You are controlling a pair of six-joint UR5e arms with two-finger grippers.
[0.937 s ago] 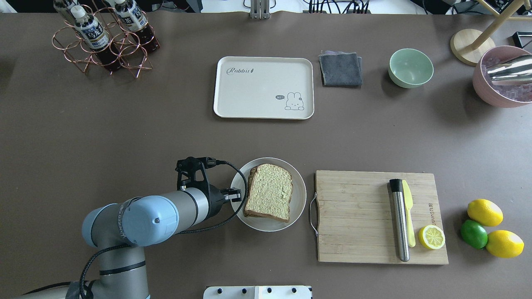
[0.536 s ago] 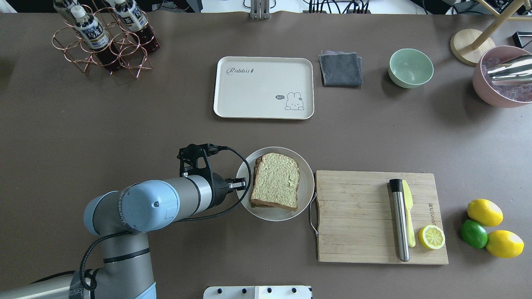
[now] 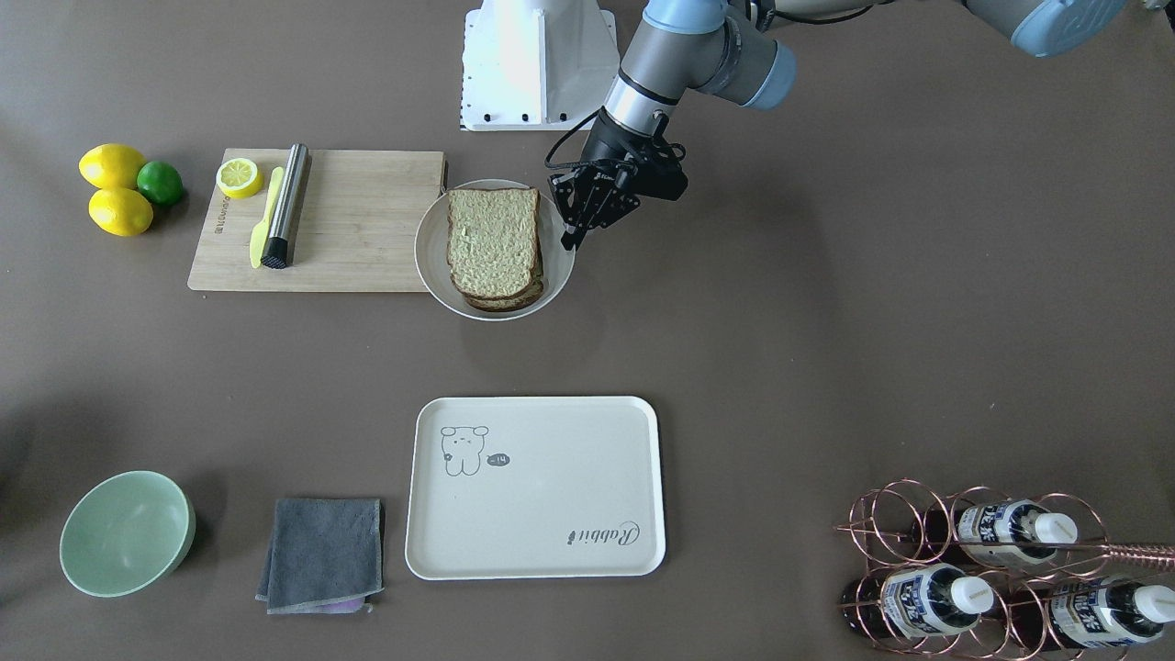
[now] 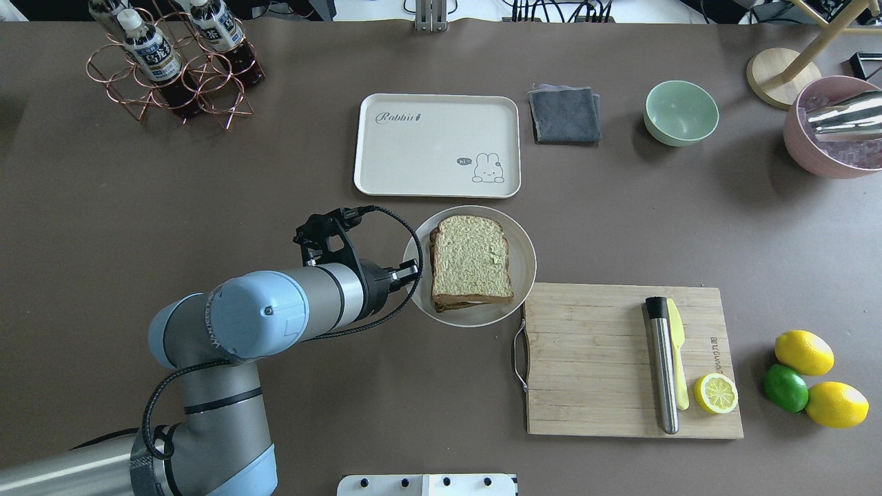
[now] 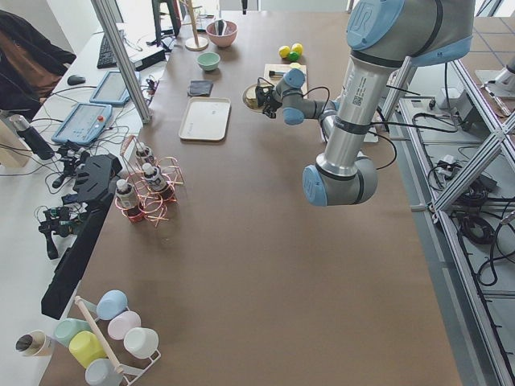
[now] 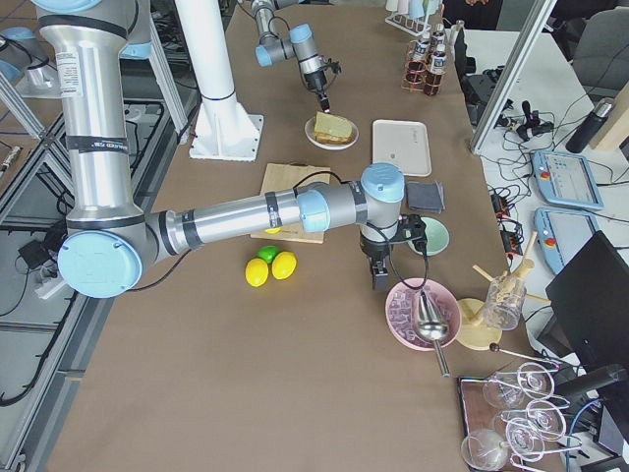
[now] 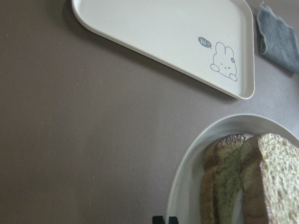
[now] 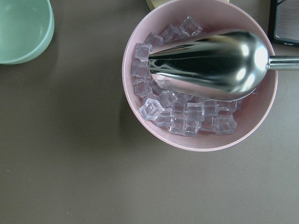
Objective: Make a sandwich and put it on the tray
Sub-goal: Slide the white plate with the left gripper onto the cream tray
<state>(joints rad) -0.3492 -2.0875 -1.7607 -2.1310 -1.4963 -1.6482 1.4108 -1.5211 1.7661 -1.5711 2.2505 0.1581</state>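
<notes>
My left gripper needs to put the plate with the sandwich down on the middle of the cream tray [image 3: 534, 492] [image 7: 169, 3].
The sandwich [image 4: 470, 262], two wholegrain bread slices stacked, lies on a round white plate [image 4: 521, 238]. The egg between them is all but hidden. My left gripper [image 4: 411, 272] is shut on the plate's left rim; it also shows in the front-facing view [image 3: 574, 240], at the plate [image 3: 431, 248] with the sandwich [image 3: 493, 240]. The left wrist view shows the plate rim [image 7: 187, 177] and the sandwich [image 7: 247, 182]. The cream tray [image 4: 427, 148] lies empty just beyond the plate. My right gripper [image 6: 379, 278] hangs over the pink ice bowl; I cannot tell whether it is open or shut.
A wooden cutting board [image 4: 592, 358] with a steel rod [image 4: 661, 365], a yellow knife and a lemon half [image 4: 715, 393] lies right of the plate. Lemons and a lime [image 4: 803, 379], grey cloth [image 4: 565, 114], green bowl [image 4: 681, 112], pink ice bowl [image 4: 834, 155], bottle rack [image 4: 172, 62].
My left gripper has carried the plate with the sandwich away from me and a little to the right, up to the tray's near edge.
</notes>
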